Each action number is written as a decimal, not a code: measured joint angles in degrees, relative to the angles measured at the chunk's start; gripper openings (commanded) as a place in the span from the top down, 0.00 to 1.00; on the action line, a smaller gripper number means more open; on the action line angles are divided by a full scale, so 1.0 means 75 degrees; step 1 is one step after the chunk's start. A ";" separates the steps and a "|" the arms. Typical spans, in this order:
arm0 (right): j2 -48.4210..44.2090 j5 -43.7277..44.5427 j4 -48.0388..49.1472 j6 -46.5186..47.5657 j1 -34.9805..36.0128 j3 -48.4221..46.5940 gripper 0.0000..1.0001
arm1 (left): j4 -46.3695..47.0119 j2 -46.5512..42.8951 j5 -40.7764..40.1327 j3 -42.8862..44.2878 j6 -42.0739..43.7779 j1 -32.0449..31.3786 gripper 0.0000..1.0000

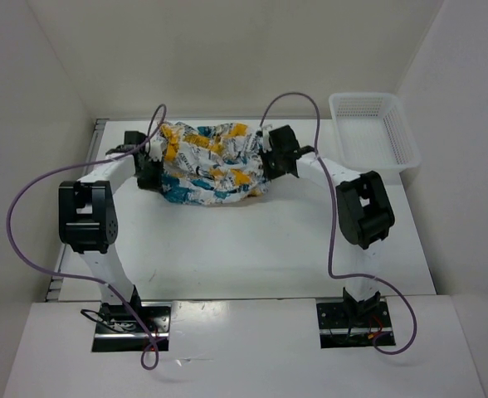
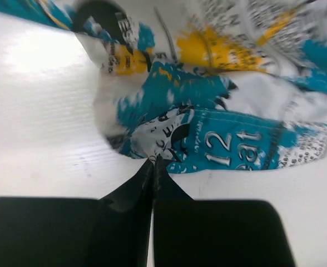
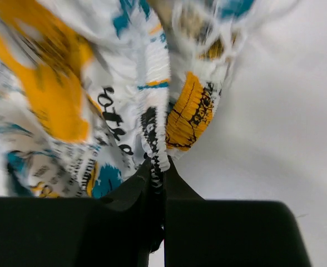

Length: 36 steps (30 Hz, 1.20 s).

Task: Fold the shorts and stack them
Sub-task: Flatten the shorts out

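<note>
The shorts lie bunched, my left gripper on a teal fold; I will spread them toward me, then take the shorts' yellow patch [image 2: 124, 60] beside that fold.
The shorts [image 1: 211, 162] are white fabric with teal, yellow-orange and black patches, bunched up at the far middle of the table between my two grippers. My left gripper [image 1: 150, 159] is shut on the shorts' left edge; in the left wrist view the fingertips [image 2: 154, 162] pinch a teal and white fold of the shorts [image 2: 230, 144]. My right gripper [image 1: 269, 153] is shut on the right edge; in the right wrist view it [image 3: 159, 167] clamps the gathered elastic waistband of the shorts [image 3: 124, 111], which hang from it.
A white plastic mesh basket [image 1: 373, 131] stands at the far right corner. White walls close the table at the back and sides. Purple cables loop from both arms. The arm bases sit at the near edge.
</note>
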<state>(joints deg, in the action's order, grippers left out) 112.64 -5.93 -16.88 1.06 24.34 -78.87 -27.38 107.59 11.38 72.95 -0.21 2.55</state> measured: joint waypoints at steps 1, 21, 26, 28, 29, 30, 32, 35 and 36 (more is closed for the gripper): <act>0.0003 0.0058 -0.0131 0.0067 0.0000 -0.0478 1.00 | -0.0256 0.0000 -0.0070 0.0382 0.0000 0.0017 1.00; -0.2194 0.0370 -0.0117 0.1451 -0.0006 -0.1521 1.00 | -0.1052 -0.5426 -0.0405 0.1122 -0.0023 0.0475 1.00; -0.3346 -0.0571 -0.0863 0.2063 0.0015 0.1419 0.84 | -0.2311 -0.6537 -0.0152 -0.0973 -0.0017 0.0262 0.75; -0.3687 -0.0679 -0.1323 0.2509 -0.0003 0.2151 0.57 | -0.2940 -0.6930 -0.0108 -0.1609 0.0035 0.0230 0.37; -0.3809 -0.0714 -0.1591 0.2754 -0.0035 0.2410 0.44 | -0.3206 -0.7079 -0.0061 -0.1845 0.0055 0.0216 0.32; -0.3908 -0.0743 -0.1798 0.3025 -0.0058 0.2573 0.31 | -0.3587 -0.7227 -0.0026 -0.2031 0.0017 0.0207 0.30; -0.4115 -0.0758 -0.2104 0.3518 -0.0073 0.2777 0.15 | -0.4153 -0.7356 0.0020 -0.2116 0.0020 0.0181 0.26; -0.4500 -0.0778 -0.2343 0.4194 -0.0082 0.2978 0.15 | -0.4459 -0.7551 -0.0015 -0.2098 0.0006 0.0169 0.26; -0.4639 -0.0755 -0.2390 0.4325 -0.0082 0.3051 0.17 | -0.4491 -0.7580 -0.0061 -0.2095 0.0003 0.0169 0.26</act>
<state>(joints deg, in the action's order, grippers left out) 77.84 -11.60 -34.81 33.50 23.73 -55.99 -61.06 50.74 10.92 57.23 -0.19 3.81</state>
